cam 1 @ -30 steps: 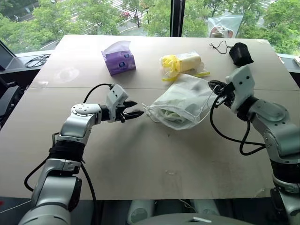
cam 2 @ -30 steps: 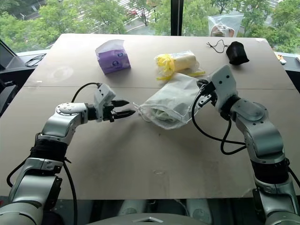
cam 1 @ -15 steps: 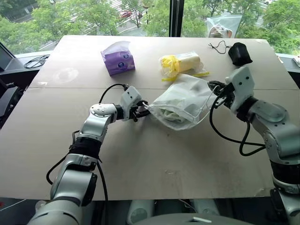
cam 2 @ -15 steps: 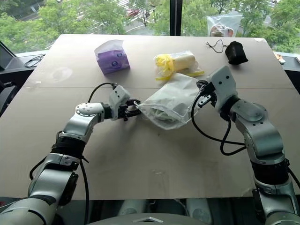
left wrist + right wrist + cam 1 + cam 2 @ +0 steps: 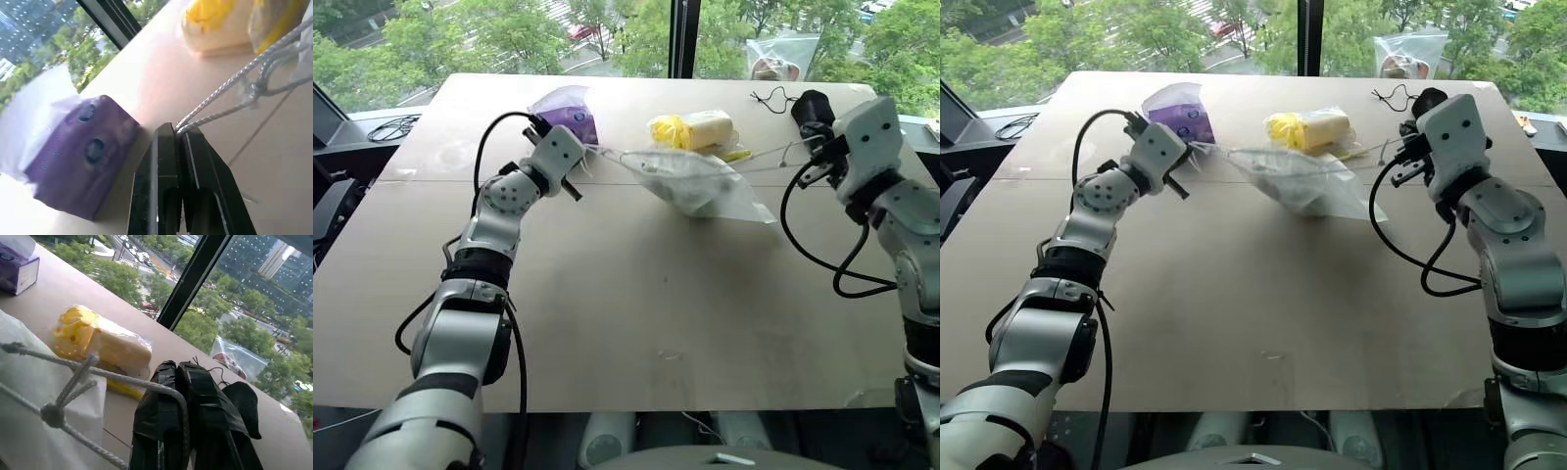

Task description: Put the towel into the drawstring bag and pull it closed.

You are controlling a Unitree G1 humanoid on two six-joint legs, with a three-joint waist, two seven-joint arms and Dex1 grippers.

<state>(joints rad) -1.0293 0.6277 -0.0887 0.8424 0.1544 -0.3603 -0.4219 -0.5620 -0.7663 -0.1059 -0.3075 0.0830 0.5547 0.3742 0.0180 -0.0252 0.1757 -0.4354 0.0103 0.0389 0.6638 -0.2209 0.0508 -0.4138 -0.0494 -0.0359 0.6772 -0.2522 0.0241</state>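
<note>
My left gripper needs to let go of the cord on the table [image 5: 632, 205], just in front of the seam and next to the white drawstring bag.
The white drawstring bag [image 5: 695, 181] hangs stretched between my two grippers over the middle of the table, its mouth bunched together. The towel [image 5: 683, 188] shows only as a faint pale green shape through the fabric. My left gripper [image 5: 177, 128] is shut on the left cord [image 5: 230, 83], just in front of the purple tissue box [image 5: 566, 103]. Off to the right, my right gripper [image 5: 177, 367] is shut on the right cord [image 5: 88, 369], which loops around its fingers. Both cords run taut to the bag.
A clear plastic bag with yellow contents [image 5: 697, 130] lies just behind the drawstring bag. A small black pouch [image 5: 813, 106] with a cord sits at the back right, close to my right gripper. Windows stand beyond the table's far edge [image 5: 656, 76].
My left gripper reached the bag's left cord, shut on it and rose towards the tissue box. The right gripper rose and moved right. The bag lifted and its mouth drew together.
</note>
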